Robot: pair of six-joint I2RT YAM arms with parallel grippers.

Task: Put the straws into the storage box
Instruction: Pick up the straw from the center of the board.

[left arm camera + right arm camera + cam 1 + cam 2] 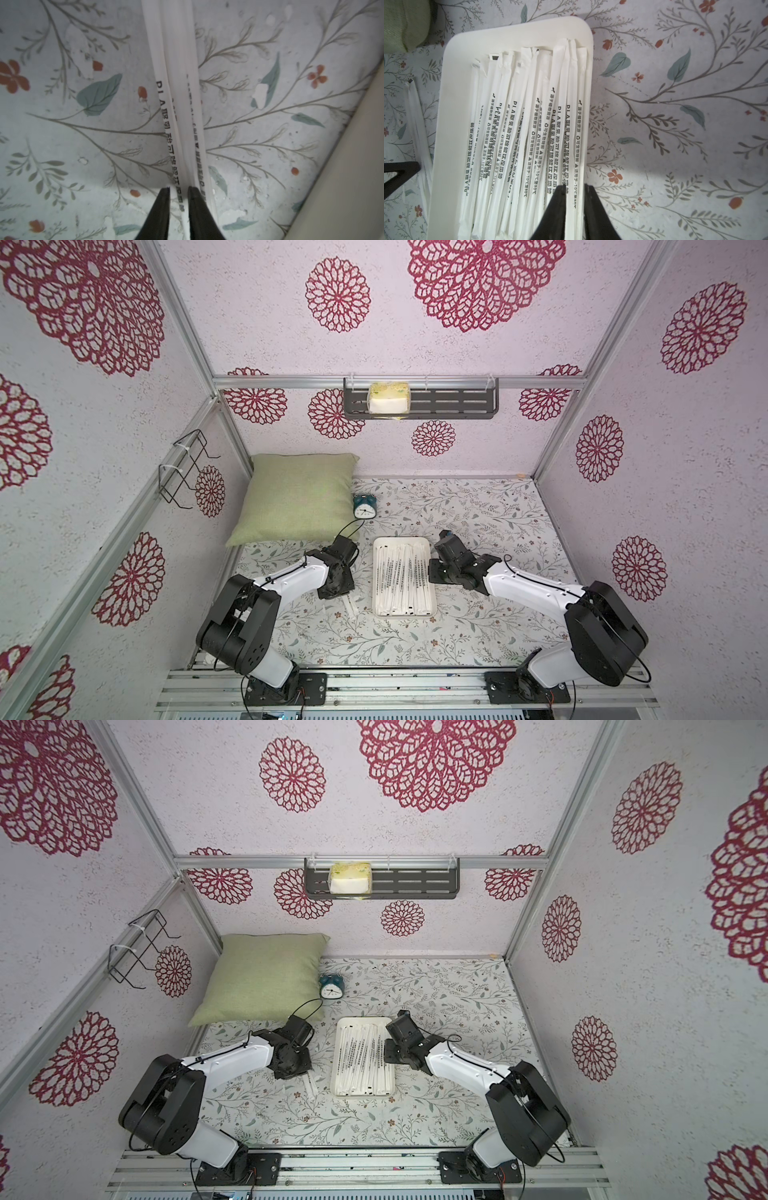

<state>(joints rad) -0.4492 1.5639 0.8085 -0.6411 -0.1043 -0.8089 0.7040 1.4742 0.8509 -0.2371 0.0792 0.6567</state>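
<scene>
The straws lie tight together, so next my left gripper pinches just the straw (pixel 169 138) farthest from the storage box and pulls it clear before lifting it.
The storage box (pixel 405 539) (pixel 361 1017) is a shallow white tray between my arms, and several straws (pixel 401 576) (pixel 529 124) lie lengthwise in it. Two loose straws (pixel 352 608) (pixel 176 93) lie side by side on the floral table just left of the tray. My left gripper (pixel 338 593) (pixel 178 188) points down at them and is part open just over one straw; the other runs along the outside of one finger. My right gripper (pixel 432 568) (pixel 575 186) hovers over the tray's right edge, its jaws a narrow gap apart with nothing gripped.
A green pillow (pixel 295 497) and a small alarm clock (pixel 365 508) sit behind the left arm. A dark slotted shelf (pixel 457 404) hangs on the back wall and a wire rack (pixel 183 466) on the left wall. The tray's wall (pixel 353 166) stands close beside the left gripper.
</scene>
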